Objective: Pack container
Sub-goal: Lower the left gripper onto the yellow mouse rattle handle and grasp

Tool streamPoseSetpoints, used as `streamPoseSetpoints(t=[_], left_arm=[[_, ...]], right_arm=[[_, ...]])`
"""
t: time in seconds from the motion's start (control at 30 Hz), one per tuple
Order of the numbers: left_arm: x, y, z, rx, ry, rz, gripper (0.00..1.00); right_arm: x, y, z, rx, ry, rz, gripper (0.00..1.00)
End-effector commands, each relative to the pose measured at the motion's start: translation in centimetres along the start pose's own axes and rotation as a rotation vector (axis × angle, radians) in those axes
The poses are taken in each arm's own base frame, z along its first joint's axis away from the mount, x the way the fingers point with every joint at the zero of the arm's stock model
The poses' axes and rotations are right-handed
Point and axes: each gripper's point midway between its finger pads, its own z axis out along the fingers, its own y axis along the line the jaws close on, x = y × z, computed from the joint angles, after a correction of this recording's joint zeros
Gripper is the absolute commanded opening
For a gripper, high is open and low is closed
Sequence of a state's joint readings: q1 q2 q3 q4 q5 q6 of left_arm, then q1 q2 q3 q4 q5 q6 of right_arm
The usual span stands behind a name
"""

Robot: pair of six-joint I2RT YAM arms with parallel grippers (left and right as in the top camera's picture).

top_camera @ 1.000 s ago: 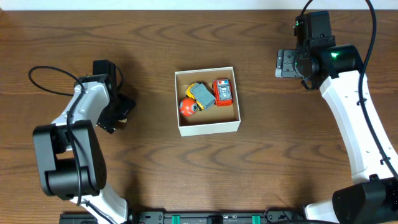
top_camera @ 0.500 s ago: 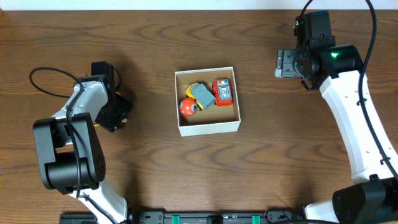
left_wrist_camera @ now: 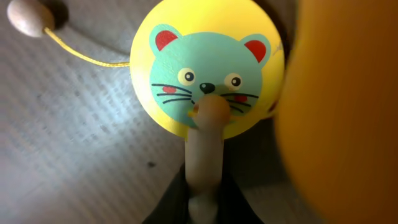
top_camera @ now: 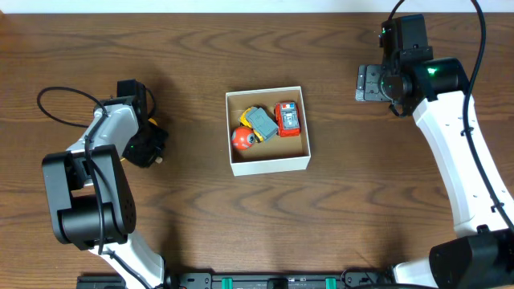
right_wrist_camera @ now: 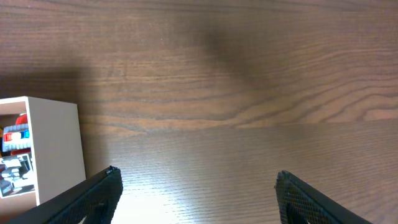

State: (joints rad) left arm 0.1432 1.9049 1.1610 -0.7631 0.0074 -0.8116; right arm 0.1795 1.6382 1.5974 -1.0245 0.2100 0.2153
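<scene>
The yellow cat-face toy, now held low over the table, will leave my left gripper in front of the red car, inside along the container's near side (top_camera: 290, 166).
The container (top_camera: 270, 164), a square white box with a brown inside, sits mid-table. Inside lie an orange ball toy (top_camera: 243, 138), a grey and yellow toy (top_camera: 259, 120) and a red car (top_camera: 287, 118). Left of it, my left gripper (top_camera: 147, 143) is low over the table. In the left wrist view that gripper (left_wrist_camera: 205, 196) is shut on the wooden stick (left_wrist_camera: 207, 149) of a yellow cat-face toy (left_wrist_camera: 205, 68). A yellow string runs from the toy to a wooden bead (left_wrist_camera: 26, 17). My right gripper (top_camera: 371, 83) hangs open and empty at the far right, its fingertips (right_wrist_camera: 106, 177) over bare wood.
A blurred orange shape (left_wrist_camera: 339, 112) fills the right side of the left wrist view, close to the toy. A black cable (top_camera: 56, 100) loops beside the left arm. The container's white wall (right_wrist_camera: 59, 149) shows at the left edge of the right wrist view.
My left gripper has closed from wide open and shifted slightly left over the table. The right arm and the container's contents have not moved.
</scene>
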Motion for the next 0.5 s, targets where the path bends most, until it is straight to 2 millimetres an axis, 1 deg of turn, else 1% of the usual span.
streamPoseSetpoints(t=[0.0,0.13,0.23,0.33,0.37,0.47], left_arm=[[1.0,1.5,1.3,-0.069,0.055,-0.003,0.06],[1.8,2.2,0.6,-0.088,0.084,-0.051,0.06],[1.8,2.2,-0.9,-0.066,0.065,-0.083,0.06],[1.6,1.5,-3.2,-0.001,0.019,-0.074,0.06],[1.6,1.1,-4.2,0.028,-0.001,-0.065,0.06],[2.6,-0.1,-7.4,0.124,-0.041,0.003,0.06]], right_arm=[[0.0,-0.2,0.2,0.013,0.004,-0.013,0.82],[0.0,-0.2,0.2,0.013,0.004,-0.013,0.82],[0.0,-0.2,0.3,0.013,0.005,-0.013,0.82],[0.0,-0.2,0.3,0.013,0.005,-0.013,0.82],[0.0,-0.2,0.3,0.013,0.005,-0.013,0.83],[0.0,-0.3,0.3,0.014,0.005,-0.014,0.83]])
